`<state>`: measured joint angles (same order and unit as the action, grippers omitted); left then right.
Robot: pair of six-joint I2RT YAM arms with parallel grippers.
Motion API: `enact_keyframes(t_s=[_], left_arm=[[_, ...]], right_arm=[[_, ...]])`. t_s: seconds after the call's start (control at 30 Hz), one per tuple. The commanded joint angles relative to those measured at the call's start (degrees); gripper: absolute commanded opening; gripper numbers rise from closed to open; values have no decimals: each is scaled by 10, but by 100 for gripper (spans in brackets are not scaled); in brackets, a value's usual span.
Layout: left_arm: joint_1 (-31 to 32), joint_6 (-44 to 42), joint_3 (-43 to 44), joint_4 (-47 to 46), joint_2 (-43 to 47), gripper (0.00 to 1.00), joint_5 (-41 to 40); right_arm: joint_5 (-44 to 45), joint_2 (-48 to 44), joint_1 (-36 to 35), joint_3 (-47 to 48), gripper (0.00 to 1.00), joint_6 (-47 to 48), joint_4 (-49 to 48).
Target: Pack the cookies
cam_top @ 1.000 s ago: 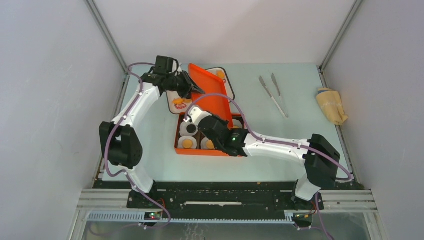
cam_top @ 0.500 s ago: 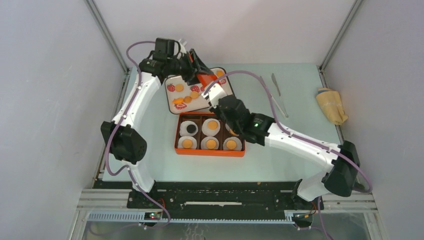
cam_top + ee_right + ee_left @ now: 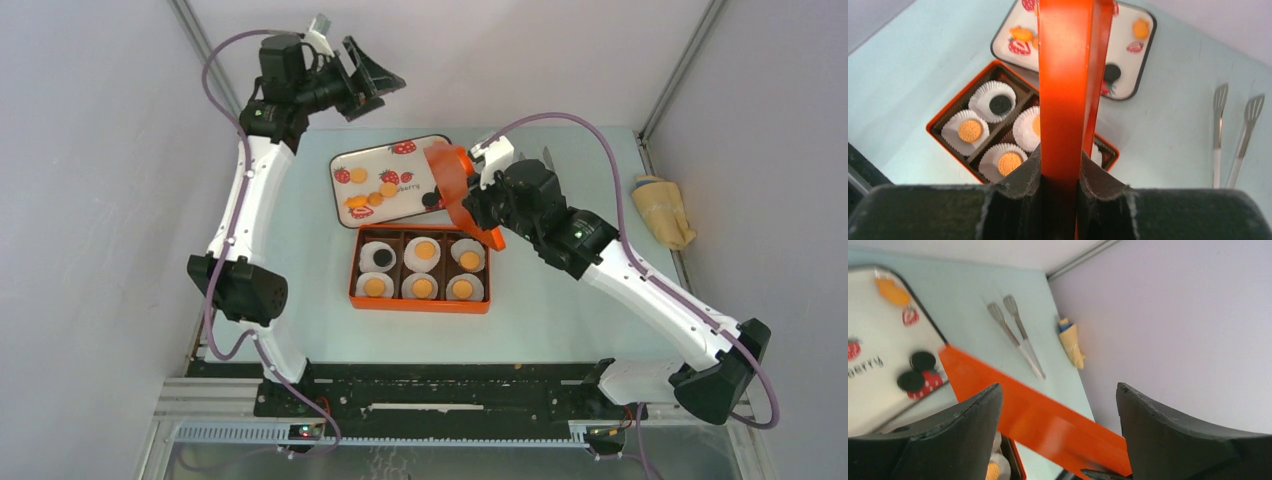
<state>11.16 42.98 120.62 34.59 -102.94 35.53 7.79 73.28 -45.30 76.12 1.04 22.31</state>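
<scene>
Next, my right gripper lets go of the orange lid on top of the orange box (image 3: 444, 262) (image 3: 1045, 146), so that it covers the white paper cups.
An orange box (image 3: 420, 303) in mid-table holds six white paper cups, each with one of the cookies: five golden ones such as (image 3: 422, 288) and a black one (image 3: 381, 259). More cookies (image 3: 388, 189) lie on the strawberry-print tray (image 3: 340, 160) behind it. My right gripper (image 3: 478, 205) is shut on the orange lid (image 3: 450, 180), which stands on edge above the tray's right side and the box's back corner. In the right wrist view the fingers (image 3: 1098, 182) pinch the lid (image 3: 1068, 75) from both sides. My left gripper (image 3: 378, 72) hangs high at the back left, open and empty (image 3: 1055, 390).
Metal tongs (image 3: 1015, 335) lie at the back right of the table, partly behind my right arm in the top view. A yellow cloth (image 3: 662, 210) sits by the right wall. Walls close the table in at the left, back and right.
My left gripper has opened, let go of the lid and risen toward the back left. The right arm has taken over the lid and carried it to the right.
</scene>
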Motion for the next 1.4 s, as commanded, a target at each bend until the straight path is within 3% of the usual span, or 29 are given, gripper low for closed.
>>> enact_keyframes(t_s=[0.0,0.17,0.4,0.6,0.73,0.87,1.0,1.2,1.37], left_arm=[[-6,1,31,-125,33,90,43],[-6,-4,-78,-188,94,91,-1],[-6,-103,-305,-168,279,91,-178],[-4,-99,-498,-210,409,91,-308],[10,-121,-556,-196,453,91,-389],[63,-142,-593,-188,488,90,-498],[109,-136,-627,-183,497,88,-567],[170,-150,-668,-157,497,85,-671],[177,-149,-723,-160,521,83,-707]], right_arm=[[-20,-24,9,7,0,-43,3],[-56,-34,41,-5,0,-68,-2],[-283,-45,168,-20,0,-202,-58],[-509,-47,277,-87,0,-418,-251],[-587,-42,317,-166,0,-596,-435],[-602,-49,337,-298,0,-739,-604],[-597,-31,326,-397,0,-810,-715],[-568,26,281,-428,0,-823,-789],[-528,121,249,-432,0,-861,-900]])
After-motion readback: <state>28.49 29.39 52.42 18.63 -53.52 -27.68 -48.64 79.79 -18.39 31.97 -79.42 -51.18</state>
